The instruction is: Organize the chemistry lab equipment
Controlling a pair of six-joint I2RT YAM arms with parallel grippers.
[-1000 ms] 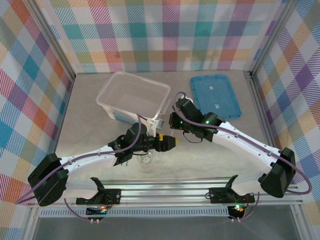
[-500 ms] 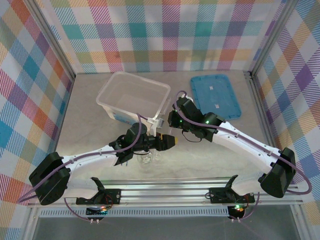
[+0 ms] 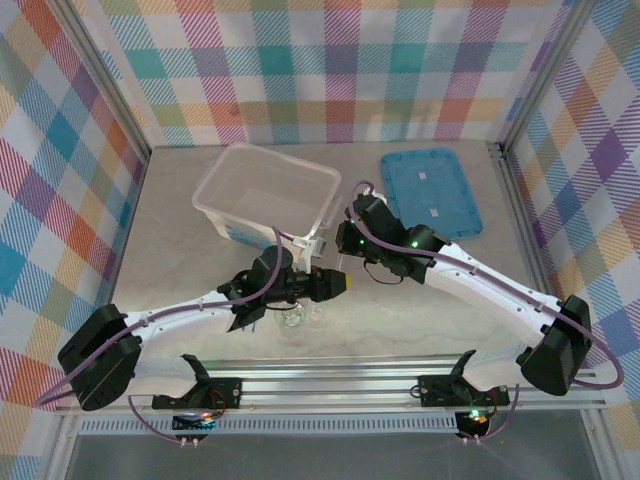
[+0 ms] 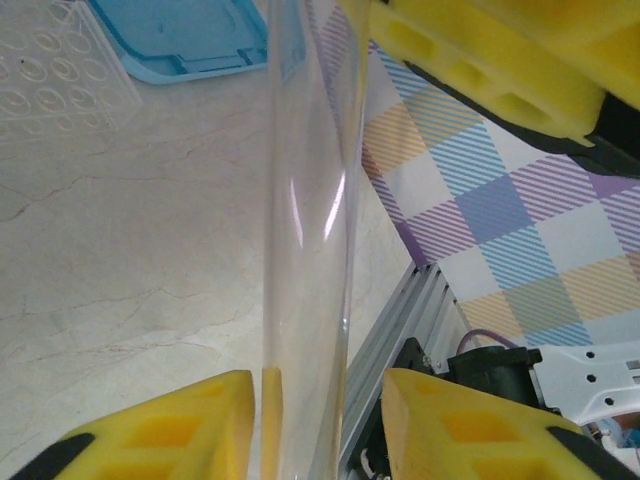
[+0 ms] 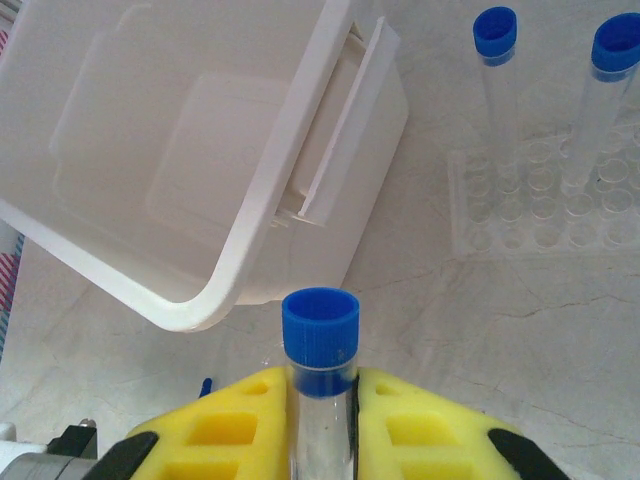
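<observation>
The tube lies across my right gripper's fingers. My left gripper needs to hold the tube's lower part while my right gripper takes the cap end point(image 5: 320, 330) from above.
My right gripper point(image 5: 321, 388) point(image 3: 345, 244) is shut on a clear tube with a blue cap point(image 5: 320, 325), just below the cap. The tube's lower part point(image 4: 305, 250) runs straight down between the yellow fingers of my left gripper point(image 4: 315, 390) point(image 3: 338, 283). The left pad point(image 4: 170, 430) is almost against the glass, while a gap stays at the right pad point(image 4: 470, 425). Two more blue-capped tubes point(image 5: 495, 40) stand in a clear rack point(image 5: 540, 205) point(image 4: 60, 70). A round glass flask point(image 3: 292, 316) sits under my left arm.
The large translucent box point(image 3: 265, 190) point(image 5: 190, 150) stands just behind both grippers, its rim close to the held tube. The flat blue lid point(image 3: 430, 190) point(image 4: 180, 35) lies at the back right. The metal rail point(image 3: 330, 385) runs along the near edge.
My left gripper's jaws have narrowed around the lower part of the tube. The right arm has held still with the tube.
</observation>
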